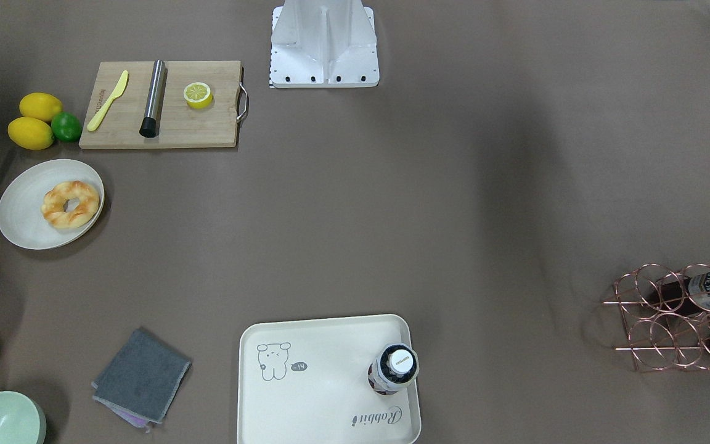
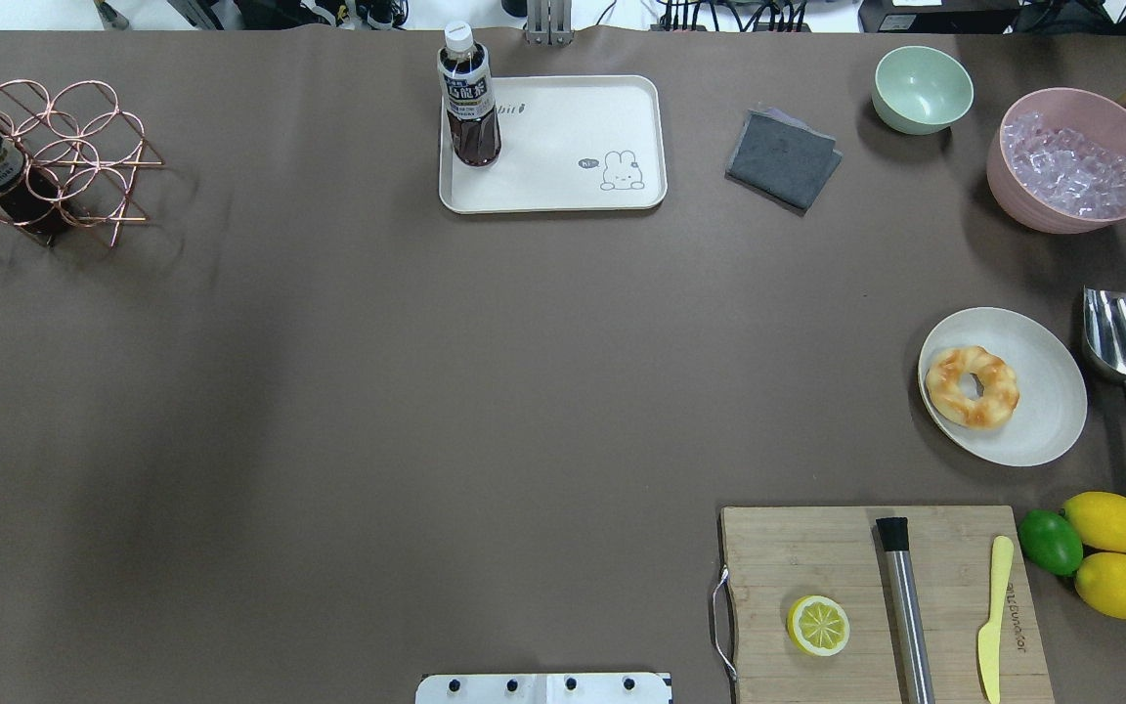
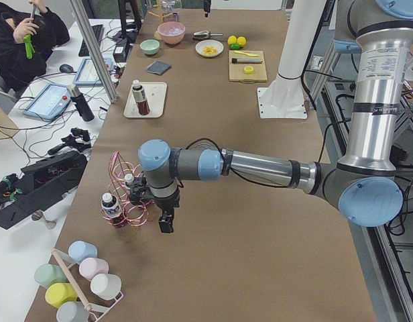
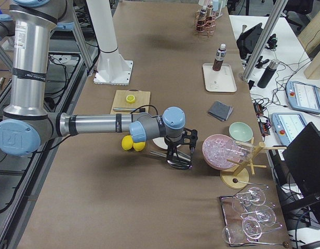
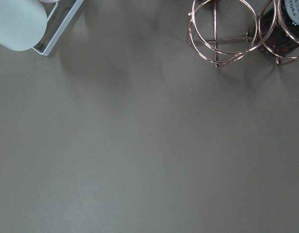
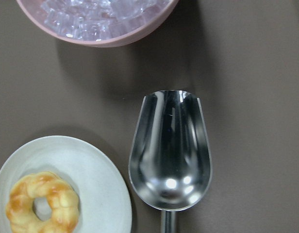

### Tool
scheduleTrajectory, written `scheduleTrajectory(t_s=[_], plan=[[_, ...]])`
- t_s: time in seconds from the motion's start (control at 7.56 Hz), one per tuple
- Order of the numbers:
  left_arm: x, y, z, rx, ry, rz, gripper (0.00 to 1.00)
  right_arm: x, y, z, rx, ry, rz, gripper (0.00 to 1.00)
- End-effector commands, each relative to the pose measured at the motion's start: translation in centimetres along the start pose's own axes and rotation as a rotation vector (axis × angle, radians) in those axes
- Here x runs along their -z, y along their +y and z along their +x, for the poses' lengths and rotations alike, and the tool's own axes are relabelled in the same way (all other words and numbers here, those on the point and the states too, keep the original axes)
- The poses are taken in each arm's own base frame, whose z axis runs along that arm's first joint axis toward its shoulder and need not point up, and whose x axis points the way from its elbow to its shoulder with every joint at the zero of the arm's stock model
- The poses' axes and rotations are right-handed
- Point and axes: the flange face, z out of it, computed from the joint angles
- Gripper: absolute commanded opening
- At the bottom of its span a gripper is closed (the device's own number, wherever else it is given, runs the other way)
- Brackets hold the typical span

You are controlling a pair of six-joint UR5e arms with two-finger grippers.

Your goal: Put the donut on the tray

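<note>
I will move my right gripper to the off-white plate next and close it on the plate's rim (image 1: 0, 197) (image 6: 131, 204), on the side beside the metal scoop.
The donut (image 2: 972, 387), golden with brown glazed patches, lies on a round off-white plate (image 2: 1042, 411) at the table's right. It also shows in the front view (image 1: 70, 204) and in the right wrist view (image 6: 42, 208). The cream tray (image 2: 563, 147) with the rabbit drawing lies at the far edge, also in the front view (image 1: 324, 394). A dark drink bottle (image 2: 470, 98) stands on its corner. My right gripper (image 4: 180, 158) hangs over the metal scoop beside the plate. My left gripper (image 3: 166, 225) hangs by the copper rack. Neither gripper's state can be told.
A metal scoop (image 2: 1120, 342) lies right of the plate. A pink bowl of ice (image 2: 1071, 161), a green bowl (image 2: 922, 88) and a grey cloth (image 2: 783, 156) lie beyond. A cutting board (image 2: 817, 557) with a halved lemon (image 2: 818, 626) is near. A copper rack (image 2: 45, 156) stands far left.
</note>
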Motion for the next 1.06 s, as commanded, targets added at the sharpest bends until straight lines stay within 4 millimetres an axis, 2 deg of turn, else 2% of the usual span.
scheduleTrajectory(t_s=[0.0, 0.26, 0.66, 0.93], plan=[[-0.2, 0.0, 0.0, -0.002, 0.0, -0.003, 0.98, -4.1, 1.6, -4.5, -0.045, -0.024, 0.003, 1.0], [-0.2, 0.0, 0.1, -0.001, 0.0, -0.004, 0.98, -6.3, 2.7, -6.7, -0.072, -0.023, 0.013, 1.0], [-0.8, -0.1, 0.3, -0.006, 0.001, -0.015, 0.98, -11.0, 3.8, -6.3, -0.074, -0.037, 0.038, 1.0], [-0.9, -0.1, 0.4, -0.008, 0.001, -0.018, 0.98, -11.8, 4.3, -6.7, -0.079, -0.039, 0.032, 1.0]])
